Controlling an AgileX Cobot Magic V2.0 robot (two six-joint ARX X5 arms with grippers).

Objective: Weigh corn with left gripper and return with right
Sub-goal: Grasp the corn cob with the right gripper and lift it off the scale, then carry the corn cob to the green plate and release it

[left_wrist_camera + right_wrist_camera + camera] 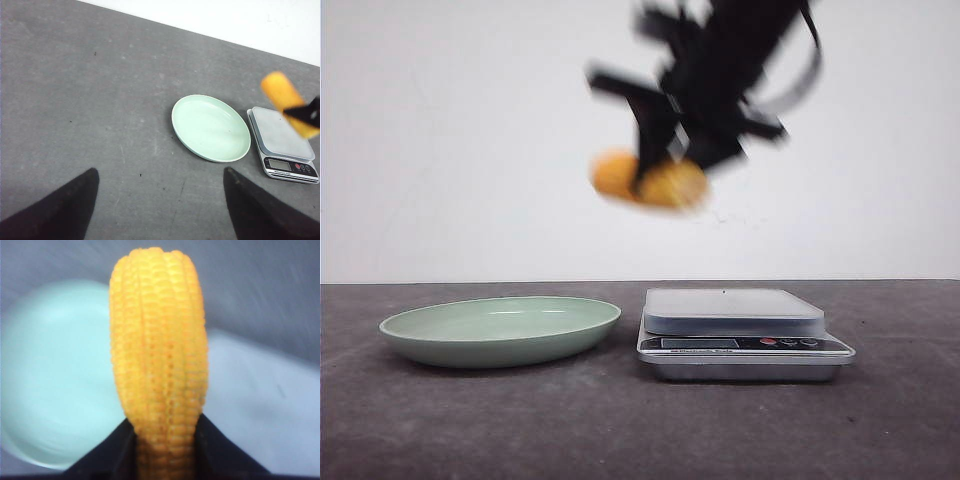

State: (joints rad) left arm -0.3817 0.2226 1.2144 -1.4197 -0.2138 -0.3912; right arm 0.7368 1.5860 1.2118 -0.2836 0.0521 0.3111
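Observation:
I should use my right gripper to release the corn onto the pale green plate's half farther from the scale (468, 313) (50, 365).
The corn (655, 182), a yellow-orange ribbed cob piece, hangs blurred in the air, high above the gap between the plate and the scale. My right gripper (662, 170) is shut on it from above. In the right wrist view the corn (160, 350) sticks out between the black fingers (107, 452) of the right gripper (162, 425). It also shows in the left wrist view (290, 102) over the scale's far side. My left gripper (160, 171) is open and empty, high above the table, out of the front view.
A pale green plate (420, 345) lies empty left of a silver digital scale (735, 310) with nothing on its pan. Both show in the left wrist view, plate (210, 127) and scale (280, 132), and under the corn in the right wrist view, plate (50, 370) and scale (260, 405). The table is dark grey.

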